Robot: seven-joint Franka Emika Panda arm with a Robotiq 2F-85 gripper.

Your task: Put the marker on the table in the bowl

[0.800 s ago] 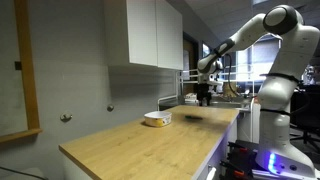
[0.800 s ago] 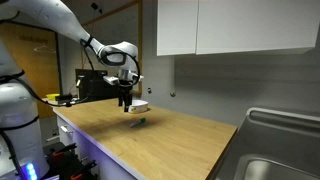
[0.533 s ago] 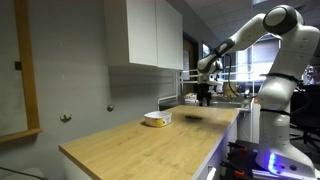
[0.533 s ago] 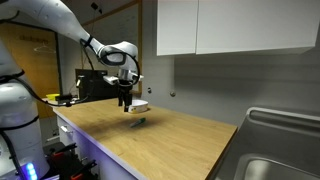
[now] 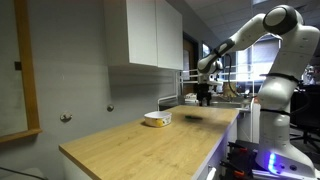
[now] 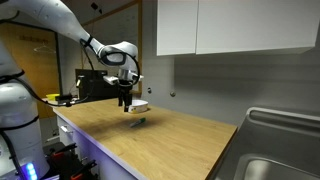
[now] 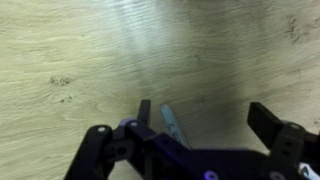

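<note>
The middle of the marker (image 5: 192, 117) (image 7: 177, 128), on the table near the white bowl, is next for my gripper, which should go down and close there.
The marker (image 7: 174, 125) lies on the wood-grain table (image 7: 90, 50) in the wrist view, a slender greenish-grey stick partly hidden behind the gripper body, close to one finger. My gripper (image 7: 205, 112) is open and hovers above it, holding nothing. In both exterior views the gripper (image 6: 125, 102) (image 5: 204, 98) hangs over the table, with the marker (image 6: 138, 122) showing as a small dark mark just below it. The white bowl (image 5: 156, 118) (image 6: 138, 105) sits on the table next to the gripper.
White wall cabinets (image 5: 145, 35) hang above the table. A sink (image 6: 280, 150) lies at one end of the counter. A shelf with equipment (image 5: 225, 90) stands behind the gripper. The robot base (image 6: 20, 120) stands by the table's long front side.
</note>
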